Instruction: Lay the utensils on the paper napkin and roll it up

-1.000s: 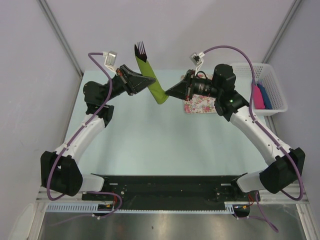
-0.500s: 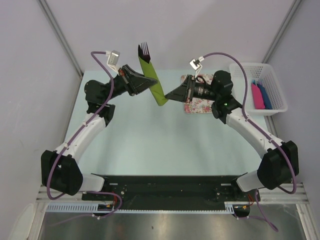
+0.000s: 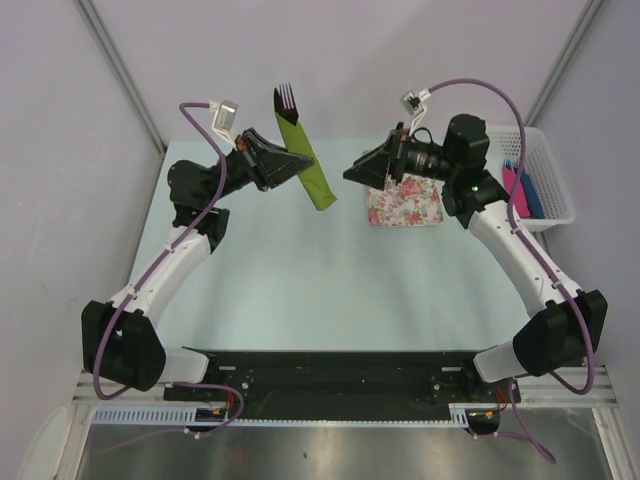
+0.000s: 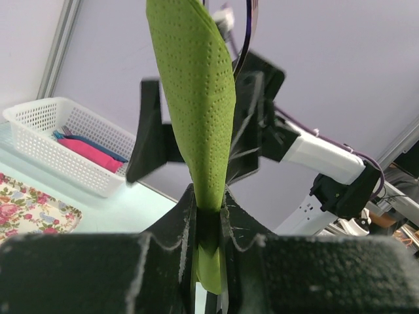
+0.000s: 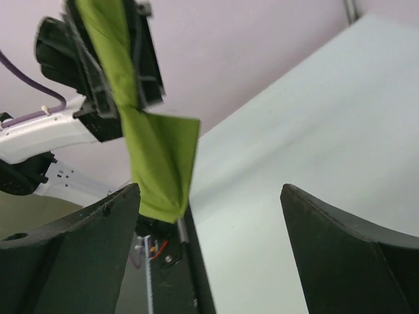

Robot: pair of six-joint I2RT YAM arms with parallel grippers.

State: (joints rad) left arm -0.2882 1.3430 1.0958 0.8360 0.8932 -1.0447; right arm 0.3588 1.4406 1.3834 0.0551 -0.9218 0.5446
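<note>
The lower end of the paper napkin flares loose under the left gripper's hold, so the robot's right gripper will move in open and pinch that flaring edge (image 5: 186, 163).
The paper napkin (image 3: 311, 172) is rolled into a slim olive-green tube and held up off the table, tilted. A dark utensil's fork tines (image 3: 286, 97) stick out of its upper end; another dark utensil's end sticks out beside them. My left gripper (image 3: 297, 163) is shut on the roll's middle, and in the left wrist view the napkin (image 4: 196, 98) rises out of the closed left gripper (image 4: 208, 216). My right gripper (image 3: 351, 173) stands open a short way right of the roll's lower end, touching nothing. In the right wrist view the napkin (image 5: 149, 154) hangs near the left finger of my right gripper (image 5: 209, 196).
A pink-and-white floral mat (image 3: 405, 205) lies on the table under the right arm. A white basket (image 3: 553, 190) at the far right holds a pink piece (image 3: 513, 192) and a blue piece (image 3: 530, 195). Grey walls close in the back and both sides.
My right gripper has opened, let go of the roll's lower end and drawn back to the right. The left gripper keeps hold of the roll in the same place.
</note>
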